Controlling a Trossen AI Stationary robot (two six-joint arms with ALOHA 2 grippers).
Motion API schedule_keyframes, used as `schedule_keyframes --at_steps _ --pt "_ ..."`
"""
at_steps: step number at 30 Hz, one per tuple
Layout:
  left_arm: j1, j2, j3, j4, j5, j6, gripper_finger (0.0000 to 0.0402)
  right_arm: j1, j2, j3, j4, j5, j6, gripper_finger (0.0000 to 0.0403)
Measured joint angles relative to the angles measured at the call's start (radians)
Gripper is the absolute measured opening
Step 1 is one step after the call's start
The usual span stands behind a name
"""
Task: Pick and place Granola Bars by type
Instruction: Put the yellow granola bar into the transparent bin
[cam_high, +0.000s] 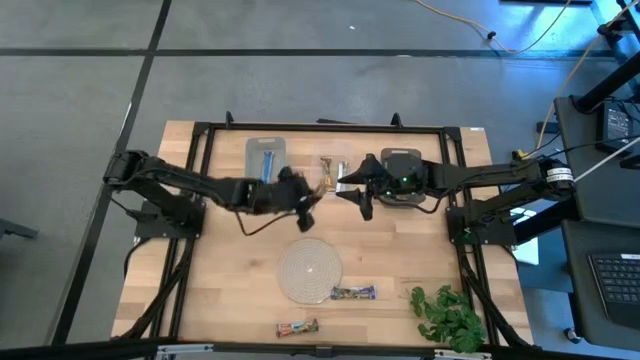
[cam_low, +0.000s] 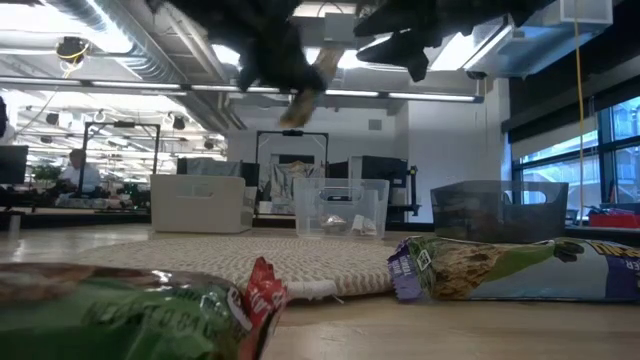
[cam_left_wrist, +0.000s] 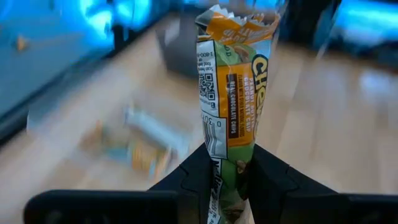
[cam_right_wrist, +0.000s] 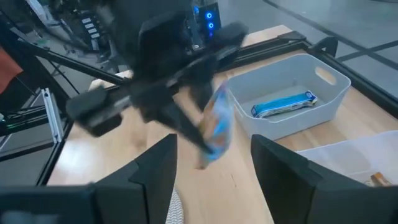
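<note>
My left gripper needs to release the yellow-green granola bar that it is holding, so that the bar goes in the clear bin with the other yellow bars (cam_high: 327, 168) (cam_left_wrist: 124, 148).
My left gripper (cam_high: 303, 203) hovers over the table's middle, shut on a tan-green granola bar (cam_left_wrist: 233, 81), also seen as the bar (cam_right_wrist: 217, 127) in the right wrist view. My right gripper (cam_high: 354, 196) is open and hangs close beside it, facing it and touching nothing. A grey bin (cam_high: 267, 158) holds a blue bar (cam_right_wrist: 285, 104). The clear bin (cam_high: 335, 166) holds tan bars. A multicolour bar (cam_high: 352, 293) lies flat at the woven mat's edge. A reddish bar (cam_high: 297, 328) lies near the table's near edge. My left gripper pinches the tan-green bar between its two fingers (cam_left_wrist: 198, 180) near one end (cam_left_wrist: 225, 163). The rest of the bar sticks out past the fingertips. It is lifted clear of the table and slants downward below the gripper, as the bar (cam_low: 303, 95) shows in the low view.
A dark bin (cam_high: 402, 166) stands beside the clear one at the far side. The round woven mat (cam_high: 308, 270) lies in the near middle. A leafy plant sprig (cam_high: 447, 316) sits at the near right corner. A black frame (cam_high: 199, 135) borders the table.
</note>
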Motion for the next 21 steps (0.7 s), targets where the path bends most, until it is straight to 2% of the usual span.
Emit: schedule_keyframes --at_steps 3,5,8,15,18,21 --pt "0.068 0.0 0.0 0.153 0.052 0.044 0.0072 0.0 -0.026 0.0 -0.024 0.0 0.007 0.0208" --pt "0.12 0.0 0.0 0.216 0.093 0.021 0.0072 0.0 -0.055 0.0 -0.072 0.001 0.021 0.0208" --pt "0.199 0.018 0.0 0.247 0.141 -0.074 0.0072 0.0 -0.118 0.0 -0.175 0.016 0.043 0.0208" --pt "0.336 0.151 0.0 0.328 0.344 -0.234 0.0072 -0.001 -0.249 0.0 -0.39 0.215 0.139 0.0208" --pt "0.363 0.214 0.0 0.375 0.398 -0.283 0.0072 -0.001 -0.261 0.0 -0.419 0.222 0.159 0.0208" --pt "0.38 0.267 0.0 0.409 0.408 -0.306 0.0072 0.0 -0.256 0.0 -0.423 0.221 0.159 0.0208"
